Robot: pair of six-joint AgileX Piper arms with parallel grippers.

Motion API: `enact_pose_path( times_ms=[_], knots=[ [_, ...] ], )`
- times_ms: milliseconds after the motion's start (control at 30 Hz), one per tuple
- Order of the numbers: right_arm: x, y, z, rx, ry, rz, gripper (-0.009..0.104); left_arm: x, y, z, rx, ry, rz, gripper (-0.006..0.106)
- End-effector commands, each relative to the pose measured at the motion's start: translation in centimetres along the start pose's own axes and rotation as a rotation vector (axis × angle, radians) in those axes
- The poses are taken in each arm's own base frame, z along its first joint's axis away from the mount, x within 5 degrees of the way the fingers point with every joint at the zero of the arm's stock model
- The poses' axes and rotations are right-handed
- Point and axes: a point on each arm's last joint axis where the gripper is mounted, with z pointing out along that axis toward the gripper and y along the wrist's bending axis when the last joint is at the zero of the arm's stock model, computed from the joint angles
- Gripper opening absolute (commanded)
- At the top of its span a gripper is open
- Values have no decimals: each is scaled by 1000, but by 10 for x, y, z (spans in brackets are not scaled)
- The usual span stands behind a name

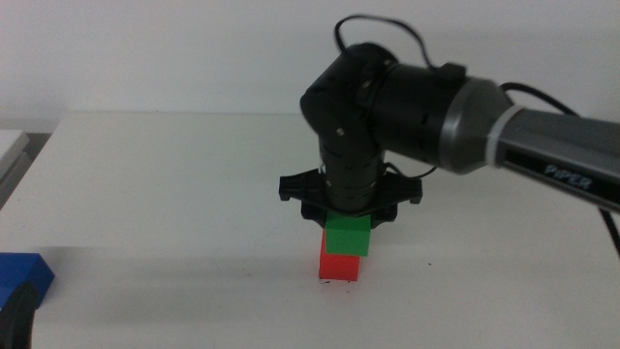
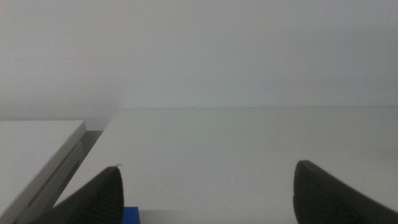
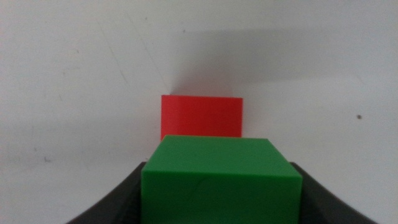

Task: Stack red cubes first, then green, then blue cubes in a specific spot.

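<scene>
The green cube will sit squarely on top of the red cube [image 1: 340, 241] [image 3: 201, 127] once the robot's right gripper releases it.
The red cube [image 1: 340, 269] stands on the white table at the centre front. The green cube [image 1: 349, 236] sits on top of it or just above it, shifted slightly right. My right gripper [image 1: 349, 215] comes straight down from above and is shut on the green cube [image 3: 221, 180], with the red cube [image 3: 202, 116] showing beyond it. At the front left edge lies the blue cube [image 1: 21, 274], whose corner [image 2: 130, 216] shows by my left gripper [image 2: 208, 186], which waits there open and empty. The specific spot is hidden.
A white block or second surface [image 2: 37, 146] stands beside the table's left edge, with a gap between. A lone dark speck [image 3: 359, 116] marks the tabletop near the stack. The right arm [image 1: 455, 107] reaches in above the table's right half.
</scene>
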Motion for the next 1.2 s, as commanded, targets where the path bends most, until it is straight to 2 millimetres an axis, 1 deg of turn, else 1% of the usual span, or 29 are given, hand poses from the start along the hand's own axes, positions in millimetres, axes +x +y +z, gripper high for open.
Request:
enact_pose_path(
  times_ms=[0,100,267,767,1033,1167],
  knots=[
    [0,3,4,12,-26,-1,11,-1,0,0,4,-16,-9,92],
    [1,7,12,8,-33,4,11,-1,0,0,4,-16,-9,92],
    [0,8,21,37,-43,-10,11,-1,0,0,4,-16,-9,92],
    [-4,11,23,10,-90,-10,11,-1,0,0,4,-16,-9,92],
    [-1,15,39,33,-61,-13,11,-1,0,0,4,-16,-9,92],
    [-2,14,39,38,-69,-13,11,-1,0,0,4,-16,-9,92]
  ],
)
